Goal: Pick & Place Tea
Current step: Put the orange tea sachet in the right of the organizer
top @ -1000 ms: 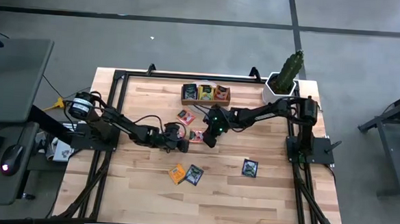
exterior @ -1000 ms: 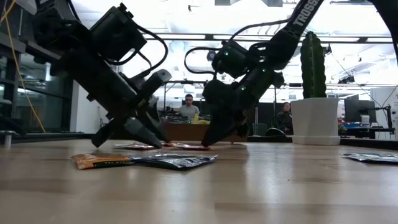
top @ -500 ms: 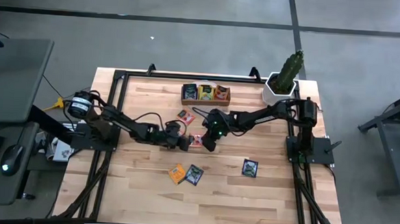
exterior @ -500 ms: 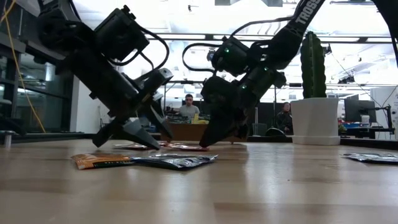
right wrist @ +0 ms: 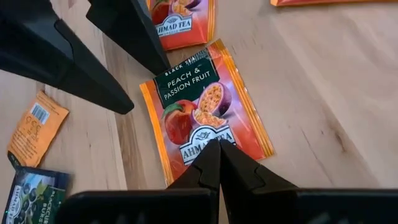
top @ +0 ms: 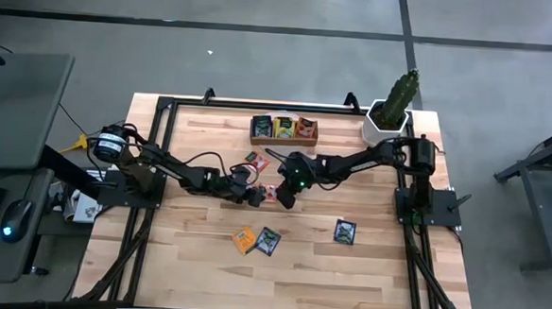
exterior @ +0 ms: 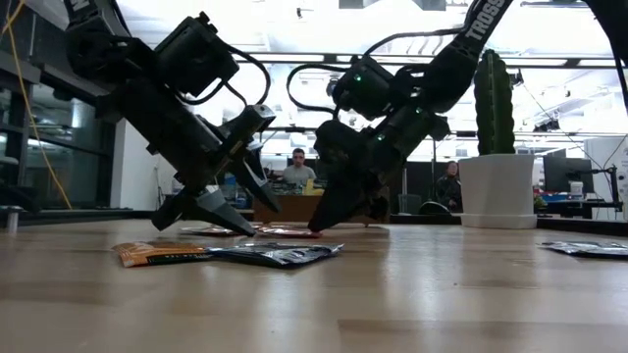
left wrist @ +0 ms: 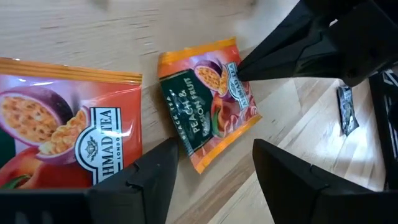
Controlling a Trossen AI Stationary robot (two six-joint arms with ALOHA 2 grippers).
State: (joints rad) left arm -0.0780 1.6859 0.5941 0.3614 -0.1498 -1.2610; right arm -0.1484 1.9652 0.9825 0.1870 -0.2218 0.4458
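Next, my right gripper hands over the orange sachet. It will let go of it between my left gripper's fingers, just above the table's middle (top: 287,198).
An orange peach-and-passion-fruit tea sachet (right wrist: 202,106) lies flat on the table's middle (top: 270,191). My right gripper (right wrist: 217,148) is shut, with its tip on that sachet. My left gripper (left wrist: 211,171) is open. Its two fingers stand either side of the sachet's end nearest the left arm (left wrist: 199,163), and no touch shows. A second orange sachet (left wrist: 56,134) lies flat just beside the left gripper's finger. In the low view, both grippers slant down to the table, the left gripper (exterior: 226,211) and the right gripper (exterior: 316,228). My right gripper presses its shut fingertips (right wrist: 216,155) down on the sachet's printed face, close to the edge nearest the right arm (left wrist: 235,70). The fingers slant down from the table's right. The sachet lies flat on the wood.
A brown wooden tray (top: 283,128) holding sachets stands at the back middle, with one more orange sachet (top: 255,160) in front of it. An orange sachet (top: 244,239) and a dark sachet (top: 269,240) lie nearer the front, another dark sachet (top: 345,232) to the right. A potted cactus (top: 392,111) stands far right.
My left gripper has opened: the gap between its fingertips has widened step by step while it stayed low beside the orange sachet. My right gripper has stayed shut with its tip on the sachet, which has slid a little left, toward the left gripper.
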